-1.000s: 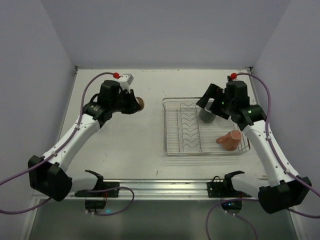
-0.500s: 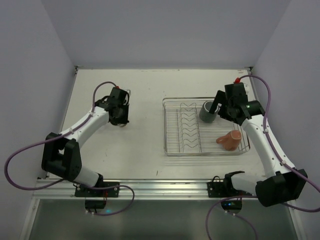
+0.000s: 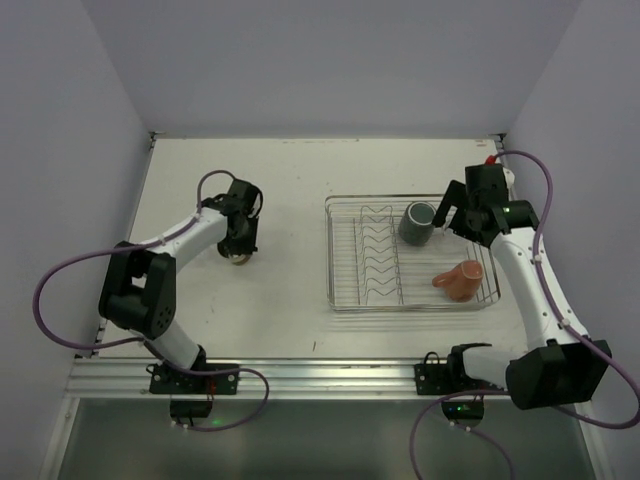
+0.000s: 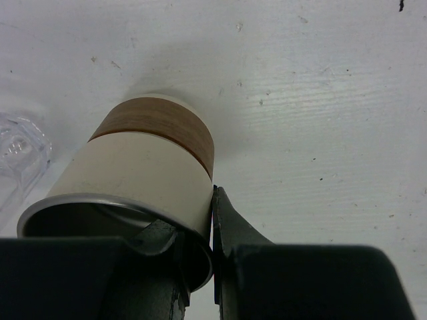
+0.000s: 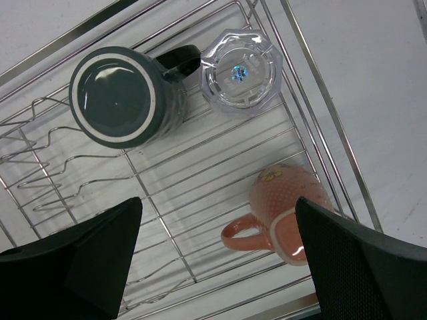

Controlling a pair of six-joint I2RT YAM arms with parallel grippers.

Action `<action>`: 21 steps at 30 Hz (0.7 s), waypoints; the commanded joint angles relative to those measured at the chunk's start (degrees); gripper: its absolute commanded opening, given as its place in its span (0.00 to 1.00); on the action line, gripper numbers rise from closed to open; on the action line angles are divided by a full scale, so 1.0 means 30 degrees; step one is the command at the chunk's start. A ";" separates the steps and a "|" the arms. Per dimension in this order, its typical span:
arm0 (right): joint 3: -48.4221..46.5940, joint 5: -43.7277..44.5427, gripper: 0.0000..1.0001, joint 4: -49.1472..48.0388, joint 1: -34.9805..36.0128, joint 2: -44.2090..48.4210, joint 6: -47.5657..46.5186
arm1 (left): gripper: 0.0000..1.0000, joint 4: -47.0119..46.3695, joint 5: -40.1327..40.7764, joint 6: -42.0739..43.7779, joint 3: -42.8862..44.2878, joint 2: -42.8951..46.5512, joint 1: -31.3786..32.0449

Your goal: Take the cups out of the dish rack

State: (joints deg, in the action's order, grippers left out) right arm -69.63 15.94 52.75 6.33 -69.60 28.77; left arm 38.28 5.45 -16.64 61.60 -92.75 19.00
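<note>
Next, I close my right gripper on the upper sides of the clear tumbler (image 3: 448, 226) (image 5: 241, 71) beside the handle of the dark grey mug in the dish rack.
My left gripper (image 3: 240, 248) is shut on the rim of the cream cup with a brown band (image 4: 150, 157), one finger inside and one outside. It holds the cup low over the table, left of the dish rack (image 3: 365, 303). The cup (image 3: 240, 259) barely shows under the gripper in the top view. My right gripper (image 3: 455, 214) is open and empty above the rack's far right part (image 5: 217, 220). In the rack (image 5: 320, 113) stand a dark grey mug (image 5: 120, 97) (image 3: 417, 222) and a clear tumbler (image 5: 241, 70). A salmon-pink mug (image 5: 293, 200) (image 3: 460, 280) stands upside down.
A second clear tumbler (image 4: 20, 143) lies on the table just left of the cream cup. The rack's zigzag dividers (image 3: 375, 250) run down its left part. White walls close in the table at the back and both sides.
My left arm has swung in and down, bringing the cream cup low over the table. My right gripper has drawn back to the right, away from the grey mug.
</note>
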 commanded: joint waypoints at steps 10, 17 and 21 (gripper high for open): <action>0.0737 -0.0246 0.99 -0.0971 -0.0761 -0.0588 -0.0744 | 0.30 -0.0632 0.0937 0.0333 0.0617 -0.0548 -0.0388; 0.1411 -0.0510 0.99 -0.1529 -0.1171 -0.0822 -0.0949 | 0.46 -0.0340 0.1550 -0.0106 0.1378 0.0942 -0.0417; 0.1499 -0.0686 0.99 -0.1879 -0.1493 -0.0998 -0.1066 | 0.47 0.0420 0.1640 -0.0165 0.2228 0.2115 -0.0388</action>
State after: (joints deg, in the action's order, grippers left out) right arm -65.39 14.46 49.89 2.66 -72.14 26.81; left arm 38.85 8.51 -16.86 63.99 -91.44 18.37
